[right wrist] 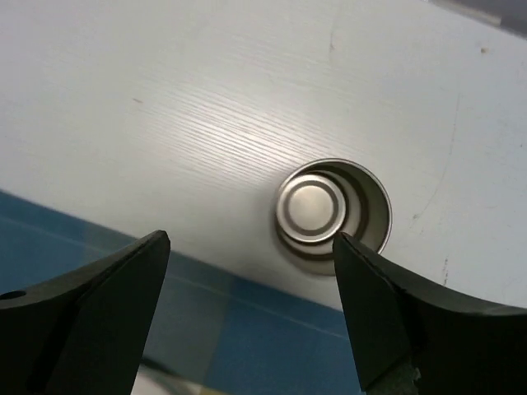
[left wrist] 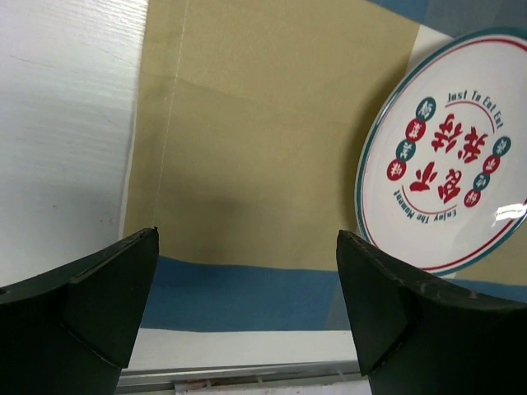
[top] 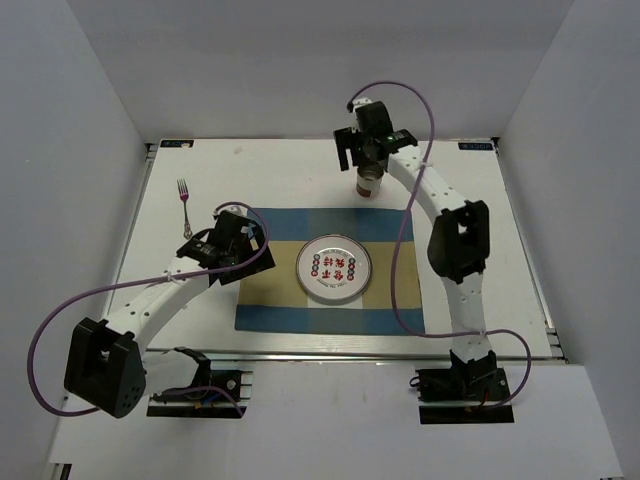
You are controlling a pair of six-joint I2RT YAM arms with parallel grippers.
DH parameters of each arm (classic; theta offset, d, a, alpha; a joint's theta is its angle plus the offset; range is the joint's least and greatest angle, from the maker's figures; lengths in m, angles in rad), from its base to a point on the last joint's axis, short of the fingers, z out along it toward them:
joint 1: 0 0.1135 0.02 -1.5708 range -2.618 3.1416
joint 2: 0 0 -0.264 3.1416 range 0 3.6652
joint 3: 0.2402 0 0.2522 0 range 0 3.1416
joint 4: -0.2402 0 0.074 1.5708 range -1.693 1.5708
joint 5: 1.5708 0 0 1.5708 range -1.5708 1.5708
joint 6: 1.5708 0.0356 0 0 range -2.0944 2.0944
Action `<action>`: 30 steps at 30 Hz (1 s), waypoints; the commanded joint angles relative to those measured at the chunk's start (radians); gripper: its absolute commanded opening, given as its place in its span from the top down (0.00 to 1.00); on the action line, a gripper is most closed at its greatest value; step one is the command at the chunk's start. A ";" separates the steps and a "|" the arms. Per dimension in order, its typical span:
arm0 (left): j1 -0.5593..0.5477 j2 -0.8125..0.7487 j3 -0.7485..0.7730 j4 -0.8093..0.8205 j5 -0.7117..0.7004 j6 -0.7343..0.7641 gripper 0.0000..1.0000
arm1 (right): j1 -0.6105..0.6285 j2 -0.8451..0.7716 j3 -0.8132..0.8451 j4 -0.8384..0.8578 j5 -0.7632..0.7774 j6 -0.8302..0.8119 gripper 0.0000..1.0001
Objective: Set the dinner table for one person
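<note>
My right gripper needs to next close on the metal cup's rim (top: 359,172) (right wrist: 278,216) on the fork's side, with one finger inside the cup and the other outside.
The white dinner table (top: 500,220) carries a blue-and-tan placemat (top: 270,300) with a round white plate (top: 335,268) printed in red and teal at its middle. Left of the mat lies a fork (top: 184,205). A metal cup (top: 369,187) stands upright just beyond the mat's far edge. My right gripper (top: 370,168) hovers over it, open; in the right wrist view the cup (right wrist: 333,206) sits at the right fingertip, its left side within the gap of the gripper (right wrist: 251,239). My left gripper (left wrist: 247,237) hangs open and empty over the mat's left part, the plate (left wrist: 445,156) to its right.
Grey walls close in the table on the left, right and back. An aluminium rail (top: 350,355) runs along the front edge, with both arm bases just below it. Purple cables loop off each arm.
</note>
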 commanded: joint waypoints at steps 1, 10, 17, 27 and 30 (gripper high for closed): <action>-0.003 -0.041 0.001 -0.007 0.043 0.051 0.02 | -0.020 0.111 0.085 -0.071 0.103 -0.168 0.15; -0.003 -0.062 -0.016 -0.005 0.058 0.056 0.02 | -0.032 0.175 0.001 0.054 0.078 -0.254 0.27; -0.003 -0.050 -0.016 0.001 0.078 0.051 0.02 | -0.024 0.083 -0.137 0.154 0.131 -0.184 1.00; -0.003 -0.093 -0.030 -0.011 -0.006 -0.041 0.02 | 0.009 -0.284 -0.396 -0.021 0.201 0.008 1.00; -0.003 -0.081 -0.031 0.012 0.020 -0.046 0.02 | 0.008 -0.337 -0.547 0.026 0.135 0.039 1.00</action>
